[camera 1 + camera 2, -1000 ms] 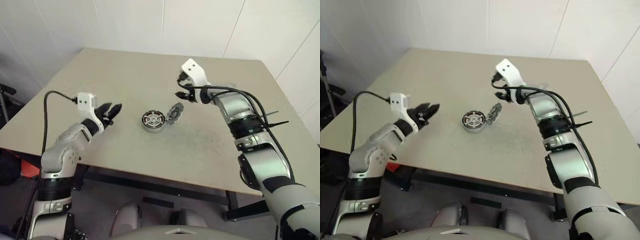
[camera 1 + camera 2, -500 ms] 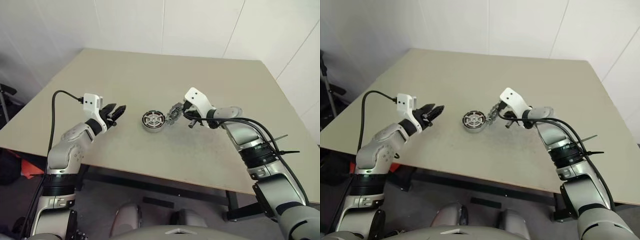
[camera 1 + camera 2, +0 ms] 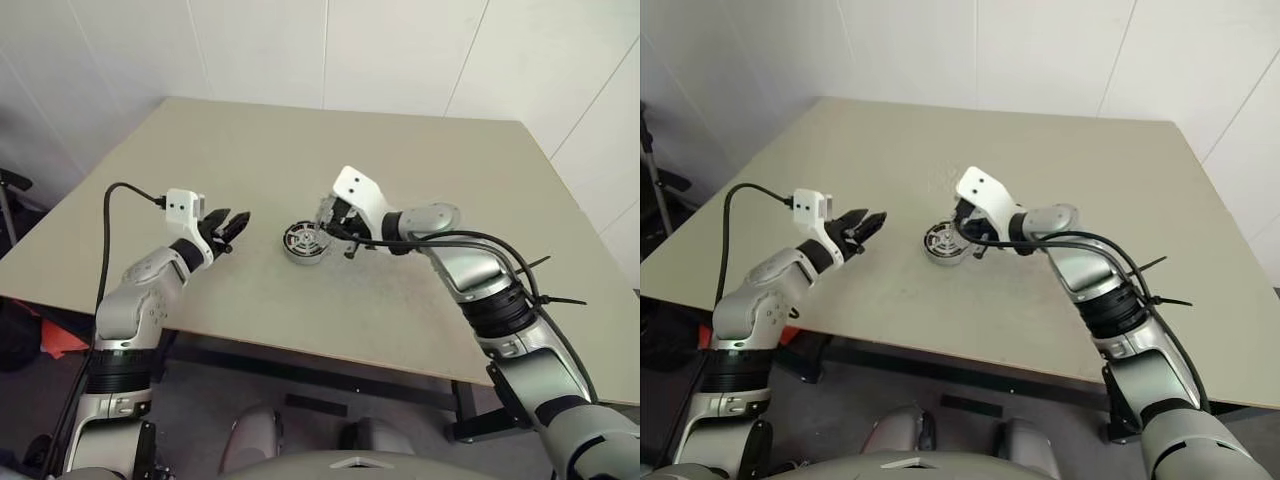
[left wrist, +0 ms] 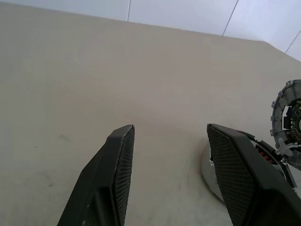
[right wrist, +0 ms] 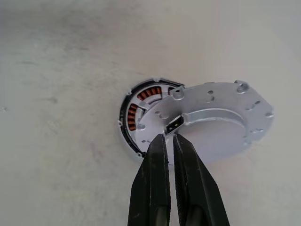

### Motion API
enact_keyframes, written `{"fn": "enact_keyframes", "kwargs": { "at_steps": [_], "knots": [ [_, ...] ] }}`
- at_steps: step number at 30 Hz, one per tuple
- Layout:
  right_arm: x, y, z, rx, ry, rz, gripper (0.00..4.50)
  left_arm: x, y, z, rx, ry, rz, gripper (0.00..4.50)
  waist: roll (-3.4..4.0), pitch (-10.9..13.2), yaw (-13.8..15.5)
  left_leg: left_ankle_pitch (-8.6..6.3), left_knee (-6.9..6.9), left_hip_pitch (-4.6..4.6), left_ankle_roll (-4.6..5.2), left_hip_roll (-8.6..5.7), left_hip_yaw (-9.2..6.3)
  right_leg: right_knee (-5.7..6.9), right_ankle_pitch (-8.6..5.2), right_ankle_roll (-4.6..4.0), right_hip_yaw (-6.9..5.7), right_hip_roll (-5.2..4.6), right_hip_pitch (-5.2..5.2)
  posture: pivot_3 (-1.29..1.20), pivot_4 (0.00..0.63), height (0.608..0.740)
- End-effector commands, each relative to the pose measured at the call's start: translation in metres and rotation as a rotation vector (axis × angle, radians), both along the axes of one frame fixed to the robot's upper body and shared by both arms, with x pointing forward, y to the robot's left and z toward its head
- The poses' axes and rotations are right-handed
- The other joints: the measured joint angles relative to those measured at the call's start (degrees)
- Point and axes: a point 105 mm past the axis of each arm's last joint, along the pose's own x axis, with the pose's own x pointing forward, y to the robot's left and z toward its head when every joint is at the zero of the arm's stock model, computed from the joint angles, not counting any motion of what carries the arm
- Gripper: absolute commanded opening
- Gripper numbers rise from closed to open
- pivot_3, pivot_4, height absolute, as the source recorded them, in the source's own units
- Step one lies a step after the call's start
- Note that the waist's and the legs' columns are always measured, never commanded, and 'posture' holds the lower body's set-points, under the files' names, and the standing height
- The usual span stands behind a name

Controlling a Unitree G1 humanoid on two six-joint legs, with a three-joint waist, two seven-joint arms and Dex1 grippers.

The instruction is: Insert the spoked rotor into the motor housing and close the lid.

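Note:
The robot's right gripper pinches the lid's edge and the lid slants over the housing, so it should set the lid down, then grip the lid's raised middle (image 5: 214,131) to seat it.
The motor housing (image 3: 301,241) is a dark ring with copper windings (image 5: 136,110), lying flat mid-table. My right gripper (image 5: 168,136) is shut on nothing, its fingertips against the outer face of the motor's lid (image 5: 221,117), a shiny silver disc. It pushes the tilted lid over the housing's right part, hiding most of the inside. In the left eye view the right gripper (image 3: 335,224) sits just right of the housing. My left gripper (image 3: 232,222) hovers level to the left of the housing, open (image 4: 170,128) and holding nothing. The lid's notched rim (image 4: 278,113) shows past its right finger. The lid is in view.
The beige table (image 3: 420,160) reaches back to a white wall. Its front edge (image 3: 330,362) runs close below both arms. A black cable (image 3: 115,215) loops off the left wrist.
My right gripper dropped from above the table, moved in behind the lid that leaned against the housing's right side, and tipped it left over the housing. The left gripper barely moved.

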Motion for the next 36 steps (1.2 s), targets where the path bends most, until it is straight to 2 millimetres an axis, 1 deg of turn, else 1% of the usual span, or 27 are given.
{"fn": "enact_keyframes", "kwargs": {
  "at_steps": [1,4,6,10,15,19,23,25,26,28,30,32,35,36],
  "knots": [
    [0.014,0.011,0.006,0.015,-0.053,-0.017,0.24,-0.002,-0.003,0.012,0.0,-0.046,0.0,2.6,0.0,0.0,-0.03,0.01,0.0,0.0,-0.02,0.0,0.0,0.0,0.01,-0.01,0.0,0.0,0.0,0.0,0.0,0.74],
    [0.028,0.011,-0.007,0.005,-0.054,-0.068,0.24,-0.006,-0.011,0.009,-0.013,-0.042,-0.012,2.6,0.0,0.0,-0.06,0.02,0.0,0.04,-0.04,0.0,0.0,0.01,0.01,-0.02,0.0,0.0,0.02,0.0,0.0,0.74],
    [0.032,0.01,-0.01,0.011,-0.053,-0.086,0.24,-0.008,-0.014,0.008,-0.015,-0.038,-0.014,2.6,0.0,0.0,0.1,0.03,0.0,0.0,-0.04,0.0,0.0,0.01,0.01,-0.02,0.0,0.0,0.01,0.0,0.0,0.74],
    [0.035,0.008,-0.01,0.027,-0.054,-0.101,0.24,-0.01,-0.015,0.006,-0.016,-0.033,-0.013,2.6,0.0,0.0,-0.01,0.02,0.0,-0.05,-0.03,0.0,0.0,0.0,0.02,-0.03,0.0,0.0,-0.02,0.0,0.0,0.74],
    [0.036,0.008,-0.015,0.022,-0.045,-0.106,0.24,-0.01,-0.015,0.004,-0.017,-0.026,-0.011,2.6,0.0,0.0,-0.07,0.02,-0.01,-0.01,-0.04,0.0,0.0,0.01,0.02,-0.02,0.0,0.0,-0.01,0.0,0.0,0.74],
    [0.033,0.011,-0.032,0.028,0.004,-0.12,0.24,-0.01,-0.016,0.004,-0.017,-0.025,-0.013,2.6,0.0,0.0,-0.08,0.03,-0.01,0.02,-0.04,0.01,0.0,0.01,0.02,-0.02,0.0,0.0,0.01,0.0,0.0,0.74],
    [0.033,0.008,-0.063,0.01,0.063,-0.17,0.24,-0.009,-0.016,0.004,-0.015,-0.023,-0.016,2.6,-0.01,-0.03,-0.11,0.02,-0.01,0.05,-0.04,0.01,0.0,0.01,0.02,-0.02,0.0,0.0,0.04,0.0,0.0,0.74],
    [0.034,0.006,-0.071,0.003,0.053,-0.189,0.24,-0.009,-0.016,0.004,-0.014,-0.024,-0.017,2.6,-0.01,-0.04,-0.11,0.02,-0.02,0.17,-0.04,0.01,0.0,0.01,0.01,-0.03,0.0,0.0,0.13,0.0,0.0,0.74],
    [0.035,0.006,-0.071,0.017,0.045,-0.191,0.24,-0.009,-0.016,0.004,-0.013,-0.025,-0.017,2.6,-0.01,-0.05,-0.12,0.02,-0.02,0.28,-0.05,0.01,0.0,0.01,0.01,-0.03,0.0,0.0,0.23,0.0,0.0,0.74],
    [0.033,0.01,-0.063,0.065,0.023,-0.167,0.24,-0.009,-0.015,0.004,-0.013,-0.025,-0.015,2.6,-0.01,-0.04,-0.06,0.02,-0.03,0.53,-0.05,0.01,0.0,0.0,0.0,-0.03,0.0,0.0,0.45,0.0,0.0,0.74],
    [0.034,0.012,-0.049,0.114,-0.028,-0.148,0.24,-0.01,-0.014,0.003,-0.011,-0.022,-0.013,2.6,-0.01,-0.04,-0.02,0.01,-0.04,0.77,-0.05,0.01,0.0,-0.02,-0.01,-0.02,0.0,0.0,0.7,0.0,0.0,0.74],
    [0.035,0.013,-0.04,0.14,-0.052,-0.141,0.24,-0.01,-0.013,0.002,-0.01,-0.02,-0.011,2.6,-0.01,-0.03,-0.1,0.0,-0.06,0.91,-0.04,0.01,0.01,-0.04,-0.01,-0.01,0.01,0.0,0.79,0.0,0.0,0.74],
    [0.035,0.024,-0.007,0.309,-0.051,-0.106,0.24,-0.009,-0.013,0.002,-0.008,-0.02,-0.013,2.6,0.0,-0.02,-0.1,0.01,-0.08,0.87,-0.05,0.02,0.01,-0.04,-0.01,-0.01,0.0,0.0,0.73,0.0,0.0,0.74],
    [0.035,0.026,0.0,0.351,-0.069,-0.096,0.24,-0.009,-0.013,0.002,-0.008,-0.021,-0.013,2.6,0.0,-0.02,-0.09,0.02,-0.1,0.83,-0.06,0.02,0.01,-0.04,-0.01,-0.01,0.0,0.0,0.69,0.0,0.0,0.74]
  ]
}}
